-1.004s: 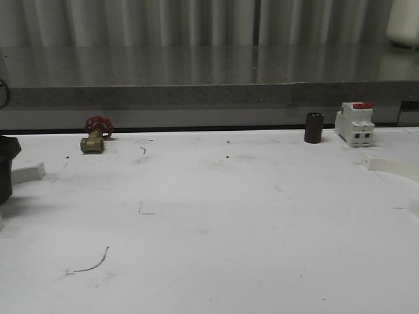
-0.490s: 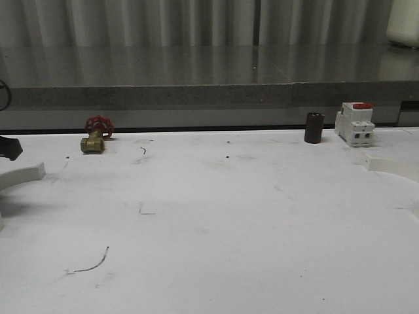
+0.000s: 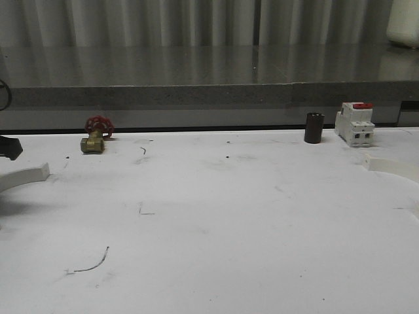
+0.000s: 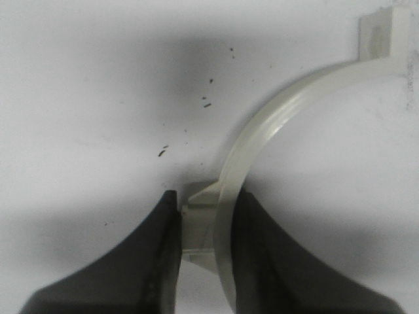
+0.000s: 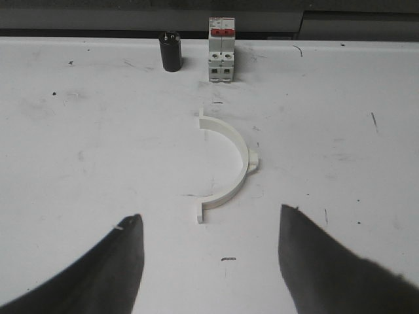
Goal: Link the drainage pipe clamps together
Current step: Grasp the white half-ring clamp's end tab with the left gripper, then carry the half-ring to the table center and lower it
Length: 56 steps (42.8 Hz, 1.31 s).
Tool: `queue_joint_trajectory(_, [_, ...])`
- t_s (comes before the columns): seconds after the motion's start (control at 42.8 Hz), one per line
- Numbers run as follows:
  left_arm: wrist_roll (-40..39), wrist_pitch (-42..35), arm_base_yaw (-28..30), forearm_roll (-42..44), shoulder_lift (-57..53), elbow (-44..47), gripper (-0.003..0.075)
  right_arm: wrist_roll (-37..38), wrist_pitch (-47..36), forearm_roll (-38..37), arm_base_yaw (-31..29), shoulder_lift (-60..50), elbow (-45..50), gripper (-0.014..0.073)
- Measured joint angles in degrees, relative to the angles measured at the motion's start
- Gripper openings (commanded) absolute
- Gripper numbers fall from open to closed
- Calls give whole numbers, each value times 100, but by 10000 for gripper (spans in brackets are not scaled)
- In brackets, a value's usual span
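Note:
Next, my left gripper releases the white clamp on the bare white table (image 3: 171, 189) beside the small L-shaped mark.
One white half-ring drainage pipe clamp (image 4: 275, 118) is pinched between the black fingers of my left gripper (image 4: 206, 196), which is shut on its middle by the small side lug. In the front view its tabbed end (image 3: 29, 174) shows at the far left edge, with a dark piece of the left gripper (image 3: 8, 147) above it. The other clamp (image 5: 245, 157) lies flat on the white table, seen at the far right in the front view (image 3: 393, 165). My right gripper (image 5: 209, 214) hovers open just short of that clamp's near end, nothing between its fingers.
A white breaker with a red top (image 3: 354, 123) and a dark cylinder (image 3: 313, 127) stand at the back right, just beyond the lying clamp. A brass valve with a red handle (image 3: 96, 136) sits at the back left. A raised grey ledge (image 3: 209, 95) runs behind the table.
The left gripper has closed, and less of its dark body shows at the front view's left edge. The clamp end it holds has shifted slightly right. The right clamp has not moved.

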Motion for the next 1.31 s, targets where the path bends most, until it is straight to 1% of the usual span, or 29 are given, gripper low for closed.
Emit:
queue_joint_trajectory(0.117, [0,111,-51,-85,0,-124,94,9,0,0,0,0,0,478])
queue_joint_trajectory(0.234, [0,317,-299,-125,0,-374,94,9,0,0,0,0,0,478])
queue_joint_trajectory(0.35, [0,516,-758,-226,0,-738,94,9,0,0,0,0,0,478])
queue_joint_trajectory(0.514, [-156,550,-1528,-468,0,-1227,94,9,0,0,0,0,0,478])
queue_joint_trajectory(0.561, [-329,567,-1777,-509,0,-1347,94,9,0,0,0,0,0,478])
queue_joint_trajectory(0.747, [-920,611,-2427,-475,210,-1857,106,9,0,0,0,0,0,478])
queue_joint_trajectory(0.841, [-1376,719,-2711,-193,436,-2108,118,9,0,0,0,0,0,478])
queue_joint_trajectory(0.958, [-2256,860,-3016,332,751,-2411,127,9,0,0,0,0,0,478])
queue_joint_trajectory(1.051, [-2728,912,-3103,425,944,-2583,127,9,0,0,0,0,0,478])
queue_joint_trajectory(1.308, [-3187,1057,-3136,403,1229,-2676,127,9,0,0,0,0,0,478])
